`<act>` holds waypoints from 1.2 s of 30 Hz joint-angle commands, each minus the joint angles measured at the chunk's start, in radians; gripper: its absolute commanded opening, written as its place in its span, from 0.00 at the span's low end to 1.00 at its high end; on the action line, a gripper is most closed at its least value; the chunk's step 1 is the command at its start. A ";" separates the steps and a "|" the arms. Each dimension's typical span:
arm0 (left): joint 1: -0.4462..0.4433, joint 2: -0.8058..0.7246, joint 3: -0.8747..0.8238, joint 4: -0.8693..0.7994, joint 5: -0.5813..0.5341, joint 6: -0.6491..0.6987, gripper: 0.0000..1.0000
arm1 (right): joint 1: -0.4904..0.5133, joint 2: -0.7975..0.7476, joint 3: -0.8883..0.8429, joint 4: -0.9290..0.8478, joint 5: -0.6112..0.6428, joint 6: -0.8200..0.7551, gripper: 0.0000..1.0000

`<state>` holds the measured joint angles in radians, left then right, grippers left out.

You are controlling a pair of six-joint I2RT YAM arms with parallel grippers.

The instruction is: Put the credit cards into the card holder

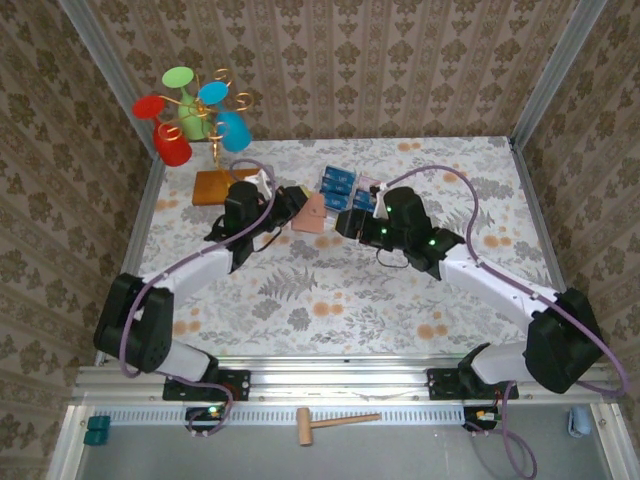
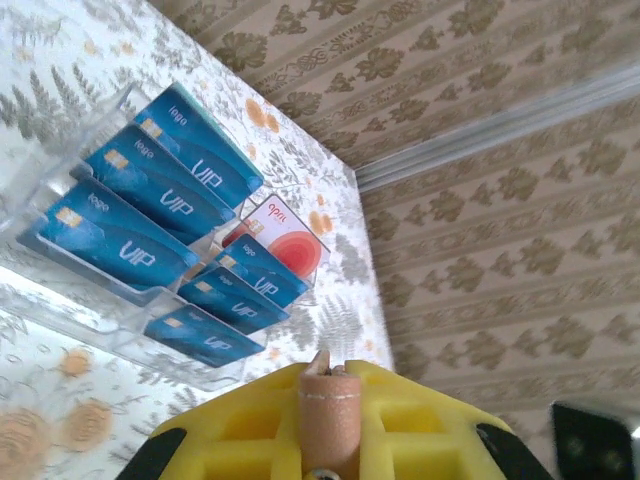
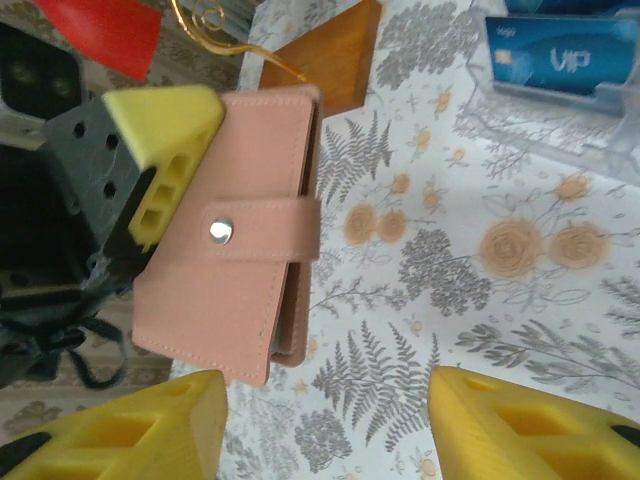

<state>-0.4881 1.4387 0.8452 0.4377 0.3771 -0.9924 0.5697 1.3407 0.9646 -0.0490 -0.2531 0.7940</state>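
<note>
The card holder in my left gripper is held shut by its fastened snap strap, so I will pinch the strap's folded edge [image 3: 312, 229] with my right gripper and pull it open.
The tan card holder [image 1: 314, 213] is held up off the table, closed, with its snap strap fastened. My left gripper [image 1: 290, 205] is shut on its edge; in the left wrist view the yellow fingers [image 2: 230, 430] clamp the card holder [image 2: 330, 420]. Several blue credit cards [image 2: 150, 205] stand in a clear stepped tray [image 1: 340, 182]. My right gripper [image 3: 325, 425] is open, its yellow fingers [image 3: 130, 430] just short of the card holder [image 3: 225, 280], with nothing between them. One blue credit card [image 3: 560, 50] shows in the right wrist view at the upper right.
A wooden slab [image 1: 212, 186] with a gold stem carrying coloured cups [image 1: 190, 115] stands at the back left. A white card with a red spot [image 2: 285, 235] sits in the tray. Patterned walls close in the table on three sides.
</note>
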 commanded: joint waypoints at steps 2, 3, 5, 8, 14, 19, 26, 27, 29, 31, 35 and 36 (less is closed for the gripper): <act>-0.046 -0.046 0.059 -0.167 -0.064 0.295 0.00 | 0.021 0.014 0.087 -0.154 0.074 -0.102 0.61; -0.050 -0.044 0.061 -0.168 -0.064 0.293 0.00 | 0.033 0.028 0.105 -0.160 0.081 -0.110 0.63; -0.060 -0.039 0.070 -0.170 -0.064 0.288 0.00 | 0.060 0.044 0.139 -0.171 0.106 -0.125 0.64; -0.074 -0.031 0.083 -0.181 -0.072 0.282 0.00 | 0.096 0.110 0.183 -0.172 0.137 -0.144 0.64; -0.078 -0.021 0.073 -0.149 -0.068 0.191 0.00 | 0.118 0.172 0.222 -0.154 0.162 -0.145 0.63; -0.078 -0.017 0.029 -0.053 -0.055 0.076 0.00 | 0.119 0.204 0.232 -0.138 0.170 -0.141 0.59; -0.084 -0.017 0.016 -0.023 -0.046 0.036 0.00 | 0.123 0.223 0.238 -0.117 0.171 -0.140 0.58; -0.087 -0.015 0.015 -0.026 -0.046 0.037 0.00 | 0.123 0.224 0.238 -0.114 0.173 -0.140 0.58; -0.091 -0.012 0.014 -0.030 -0.046 0.037 0.00 | 0.124 0.222 0.240 -0.109 0.179 -0.140 0.58; -0.095 -0.009 0.011 -0.027 -0.046 0.035 0.00 | 0.128 0.219 0.243 -0.108 0.190 -0.144 0.58; -0.101 -0.004 0.002 -0.027 -0.047 0.034 0.00 | 0.127 0.207 0.243 -0.112 0.218 -0.152 0.57; -0.101 -0.003 0.000 -0.023 -0.047 0.032 0.00 | 0.127 0.206 0.244 -0.112 0.223 -0.155 0.56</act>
<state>-0.5694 1.4269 0.8581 0.3733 0.3080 -0.9356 0.6910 1.5482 1.1717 -0.1841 -0.0856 0.6556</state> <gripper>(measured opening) 0.129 0.568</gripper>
